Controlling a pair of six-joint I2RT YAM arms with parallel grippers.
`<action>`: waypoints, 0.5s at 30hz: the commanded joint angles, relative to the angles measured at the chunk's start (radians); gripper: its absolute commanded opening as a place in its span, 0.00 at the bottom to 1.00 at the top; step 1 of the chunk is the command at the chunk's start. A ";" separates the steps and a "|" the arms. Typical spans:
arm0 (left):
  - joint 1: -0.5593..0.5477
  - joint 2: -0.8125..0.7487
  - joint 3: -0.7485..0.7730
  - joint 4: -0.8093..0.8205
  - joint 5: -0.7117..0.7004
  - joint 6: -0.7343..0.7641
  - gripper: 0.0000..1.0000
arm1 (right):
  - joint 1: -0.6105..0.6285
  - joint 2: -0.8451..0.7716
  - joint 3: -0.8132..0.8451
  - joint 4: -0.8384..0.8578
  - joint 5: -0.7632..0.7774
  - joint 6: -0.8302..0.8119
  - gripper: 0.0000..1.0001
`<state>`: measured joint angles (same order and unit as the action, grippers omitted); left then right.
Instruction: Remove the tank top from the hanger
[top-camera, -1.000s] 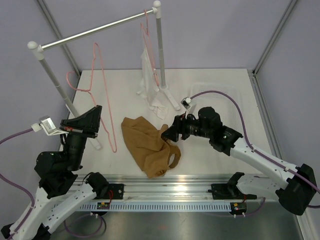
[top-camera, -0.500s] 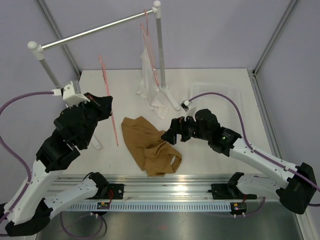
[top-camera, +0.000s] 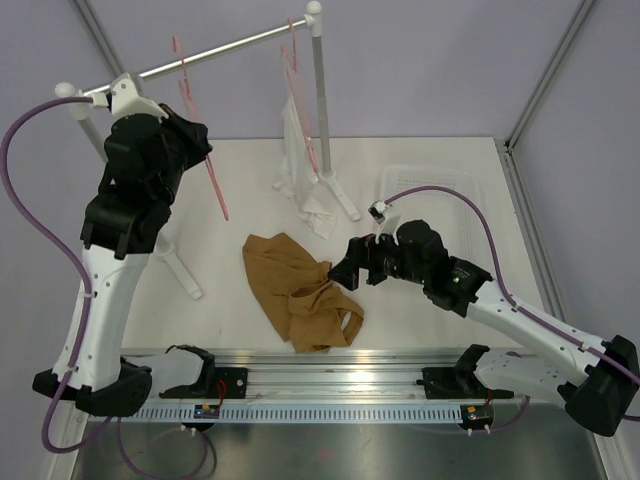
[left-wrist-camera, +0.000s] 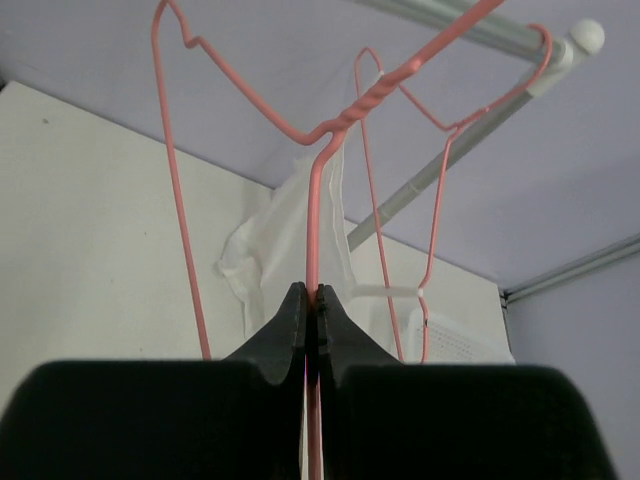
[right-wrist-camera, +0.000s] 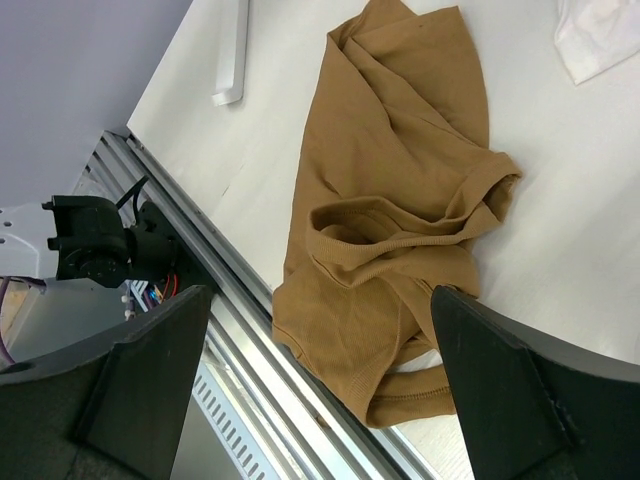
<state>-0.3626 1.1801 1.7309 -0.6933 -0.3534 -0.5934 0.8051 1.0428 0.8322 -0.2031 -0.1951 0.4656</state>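
Observation:
The bunched fold across the middle (top-camera: 311, 291) (right-wrist-camera: 398, 248) of the brown tank top is the next place for my right gripper to go to and close.
The brown tank top (top-camera: 297, 291) lies crumpled on the white table, off the hanger; it also shows in the right wrist view (right-wrist-camera: 400, 190). The bare pink wire hanger (top-camera: 216, 188) is held up in the air near the left end of the rack rail. My left gripper (top-camera: 200, 152) is shut on it; the left wrist view shows the jaws (left-wrist-camera: 313, 300) pinching the wire below the twisted neck (left-wrist-camera: 352, 108). My right gripper (top-camera: 346, 272) is open and empty, hovering just above the tank top's right edge, with its fingers (right-wrist-camera: 150, 370) spread wide.
A clothes rack with a silver rail (top-camera: 230, 45) and an upright pole (top-camera: 320, 90) stands at the back. A second pink hanger with white cloth (top-camera: 298, 140) hangs by the pole. A white basket (top-camera: 445, 180) sits at the right. The rack's foot (top-camera: 180, 270) lies at the left.
My left arm has swung up and back, carrying the bare hanger toward the rail. My right gripper has opened and let go of the tank top, shifting only slightly.

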 joint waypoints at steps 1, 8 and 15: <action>0.086 0.070 0.122 0.002 0.155 0.027 0.00 | 0.009 -0.036 0.041 0.001 0.017 -0.019 0.99; 0.260 0.183 0.190 0.040 0.347 -0.009 0.00 | 0.009 -0.072 -0.014 0.089 -0.072 0.010 1.00; 0.307 0.225 0.162 0.063 0.398 -0.036 0.00 | 0.009 -0.122 -0.093 0.192 -0.093 0.090 0.99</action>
<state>-0.0692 1.4124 1.8824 -0.7017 -0.0261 -0.6125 0.8051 0.9405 0.7517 -0.1040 -0.2596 0.5236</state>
